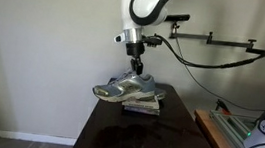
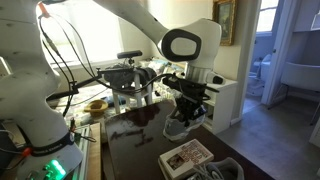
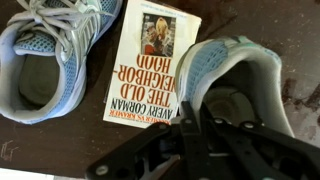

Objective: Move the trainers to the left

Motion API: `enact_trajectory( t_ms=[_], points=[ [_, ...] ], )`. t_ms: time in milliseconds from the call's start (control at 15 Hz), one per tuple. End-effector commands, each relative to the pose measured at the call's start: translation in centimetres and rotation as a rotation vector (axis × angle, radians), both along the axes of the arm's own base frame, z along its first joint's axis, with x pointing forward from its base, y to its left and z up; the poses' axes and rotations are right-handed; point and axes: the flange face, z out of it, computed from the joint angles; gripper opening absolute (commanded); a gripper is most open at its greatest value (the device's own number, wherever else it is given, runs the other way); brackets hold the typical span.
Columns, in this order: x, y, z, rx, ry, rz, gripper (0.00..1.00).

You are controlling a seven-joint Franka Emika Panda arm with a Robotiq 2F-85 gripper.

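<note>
I should release the trainer on the bare dark table [image 1: 121,127] before the book.
One grey-silver mesh trainer lies on a dark table with a paperback book [image 3: 150,60] beside it, and a second is held above the table in my gripper. In the wrist view one trainer [image 3: 50,50] is at the upper left and the second trainer [image 3: 250,70] is at the right, right under my gripper [image 3: 192,125]. The fingers close on the pale blue collar of that right trainer, one finger inside its opening. In both exterior views the gripper [image 1: 134,68] [image 2: 186,102] holds the trainer [image 1: 121,87] [image 2: 180,126] above the table.
The dark glossy table [image 1: 116,133] [image 2: 130,140] has a wall behind it. The book [image 2: 186,155] lies near the table's edge. A wooden bench with equipment [image 1: 231,136] stands beside the table. Cables and a metal rig [image 2: 125,75] sit behind it.
</note>
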Motion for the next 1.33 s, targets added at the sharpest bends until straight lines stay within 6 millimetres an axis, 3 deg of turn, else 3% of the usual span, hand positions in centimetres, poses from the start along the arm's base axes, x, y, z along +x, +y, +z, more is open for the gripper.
enact_trajectory(
  t_ms=[0, 333, 667, 1267],
  points=[
    [0.1, 0.7, -0.6, -0.022, 0.012, 0.145, 0.02],
    [1.6, 2.6, -2.1, -0.025, -0.017, 0.370, 0.02],
    [3.3, 6.3, -3.8, -0.040, -0.011, 0.596, 0.02],
    [4.2, 10.5, -5.5, -0.071, 0.009, 0.912, 0.02]
  ],
)
